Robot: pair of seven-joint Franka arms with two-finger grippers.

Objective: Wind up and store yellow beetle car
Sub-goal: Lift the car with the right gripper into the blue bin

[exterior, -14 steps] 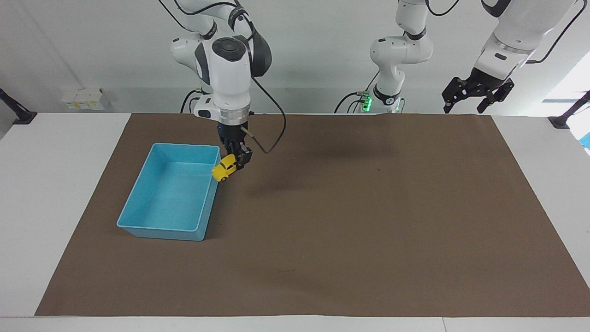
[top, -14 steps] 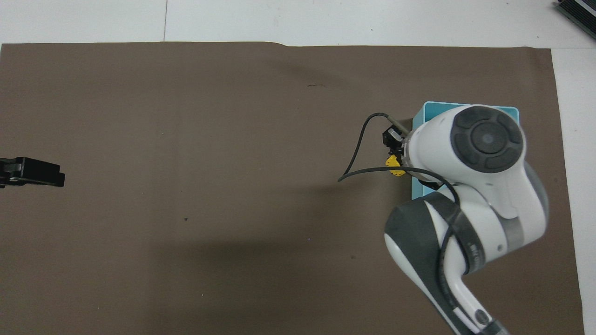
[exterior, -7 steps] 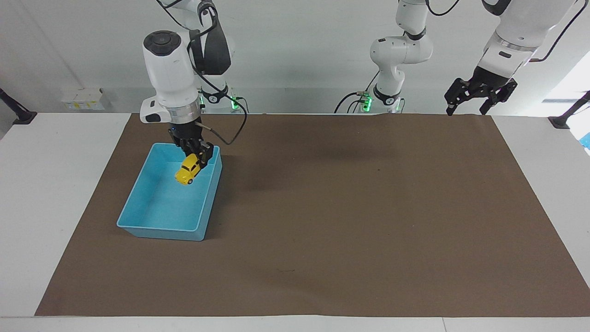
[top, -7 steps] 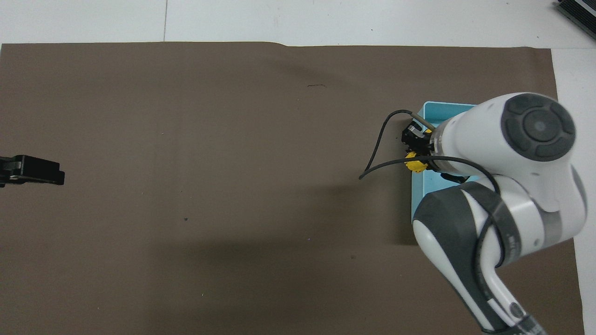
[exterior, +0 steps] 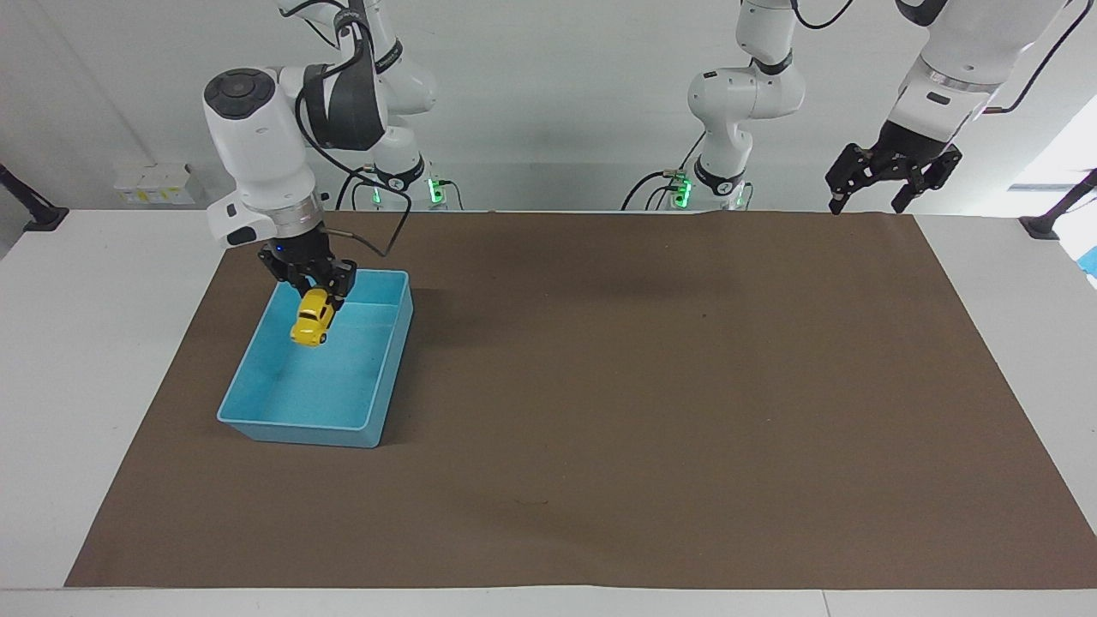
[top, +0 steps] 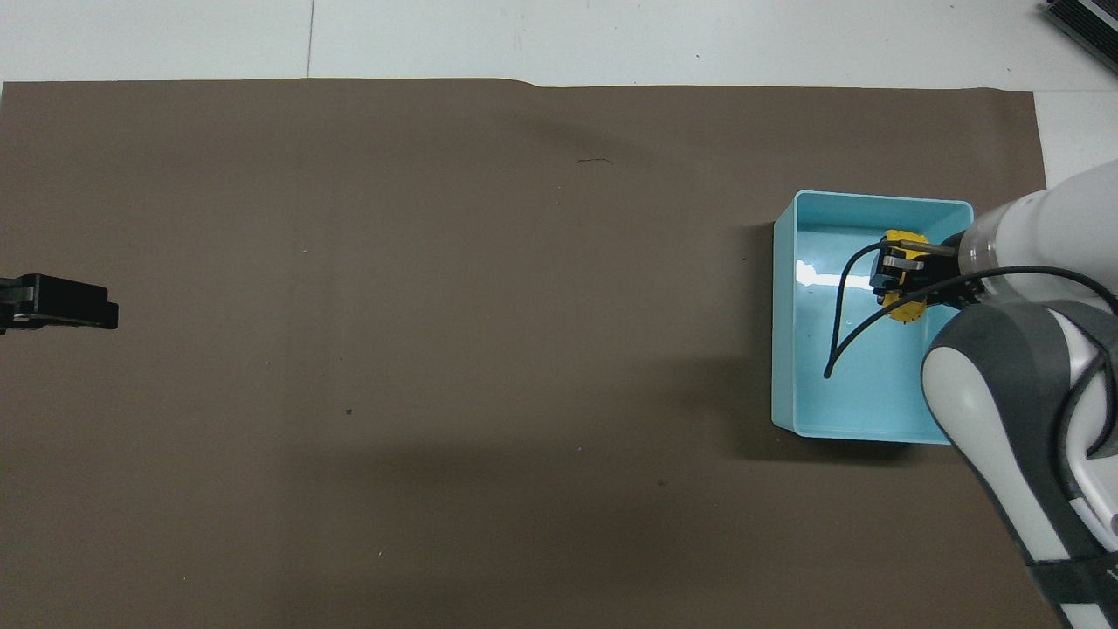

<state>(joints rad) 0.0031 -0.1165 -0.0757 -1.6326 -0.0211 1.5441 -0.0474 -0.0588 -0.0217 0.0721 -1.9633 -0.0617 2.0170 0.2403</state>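
Observation:
Next, my right hand releases the yellow beetle car on the light blue bin's bottom just below the shiny streak (top: 852,327).
The yellow beetle car (exterior: 312,317) hangs nose-down in the air, with my right gripper (exterior: 314,291) shut on its rear. Car and gripper are over the inside of the light blue bin (exterior: 257,418), above its middle, slightly toward the side away from the robots. In the overhead view the car (top: 902,307) shows partly under the gripper (top: 900,275), inside the bin's outline (top: 786,306). My left gripper (exterior: 887,182) waits open, raised over the mat's edge at the left arm's end of the table; only its tip (top: 61,304) shows from above.
A brown mat (exterior: 643,386) covers most of the white table. The bin stands on it toward the right arm's end. A black cable (top: 843,332) loops from the right wrist over the bin. Small white boxes (exterior: 158,184) sit off the mat by the wall.
My right arm has swung the car from beside the bin's rim to over the bin's inside. The left gripper has barely shifted.

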